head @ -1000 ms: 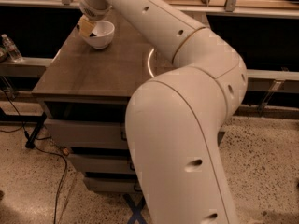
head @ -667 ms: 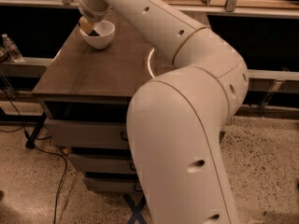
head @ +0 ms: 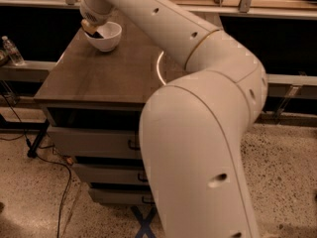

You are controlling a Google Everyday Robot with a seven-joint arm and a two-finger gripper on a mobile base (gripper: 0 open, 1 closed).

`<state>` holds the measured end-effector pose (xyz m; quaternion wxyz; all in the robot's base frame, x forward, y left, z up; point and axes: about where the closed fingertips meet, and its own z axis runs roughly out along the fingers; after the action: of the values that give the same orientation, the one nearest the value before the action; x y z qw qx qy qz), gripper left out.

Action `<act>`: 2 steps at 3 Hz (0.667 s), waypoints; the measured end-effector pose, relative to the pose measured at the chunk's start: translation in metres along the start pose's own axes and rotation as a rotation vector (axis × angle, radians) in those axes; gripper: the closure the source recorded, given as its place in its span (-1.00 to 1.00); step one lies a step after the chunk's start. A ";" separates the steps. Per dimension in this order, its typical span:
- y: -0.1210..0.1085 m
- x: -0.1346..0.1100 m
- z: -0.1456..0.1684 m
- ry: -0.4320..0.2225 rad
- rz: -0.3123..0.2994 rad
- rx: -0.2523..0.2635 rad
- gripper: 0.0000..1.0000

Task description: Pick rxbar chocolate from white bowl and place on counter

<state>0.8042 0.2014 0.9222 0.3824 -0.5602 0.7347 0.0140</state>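
Note:
I should let go of the rxbar chocolate on the counter (head: 135,63), between the white bowl and the bright curved reflection. The chocolate is now inside the white bowl.
The white bowl (head: 108,37) stands at the far left corner of the counter (head: 99,76). My gripper (head: 92,29) reaches down over the bowl's left rim at the end of the long white arm. A dark piece, the black-wrapped rxbar chocolate (head: 97,33), shows just under the gripper inside the bowl; most of it is hidden by the gripper and the bowl's wall. I cannot tell whether the gripper holds it.
A bright curved reflection (head: 159,68) marks the counter beside my arm. Grey drawers (head: 94,143) with dark handles are below. A water bottle (head: 12,51) stands on a ledge at the left. Cables (head: 44,157) lie on the speckled floor. My arm covers the counter's right side.
The gripper stays at the bowl's left rim, dipped slightly lower into it. The bowl has not moved.

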 end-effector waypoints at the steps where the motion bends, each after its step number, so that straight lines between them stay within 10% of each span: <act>1: -0.022 -0.005 -0.039 -0.050 -0.004 0.079 1.00; 2: -0.045 0.010 -0.102 -0.070 0.006 0.185 1.00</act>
<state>0.7852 0.1308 1.0075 0.4581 -0.5194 0.7206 -0.0331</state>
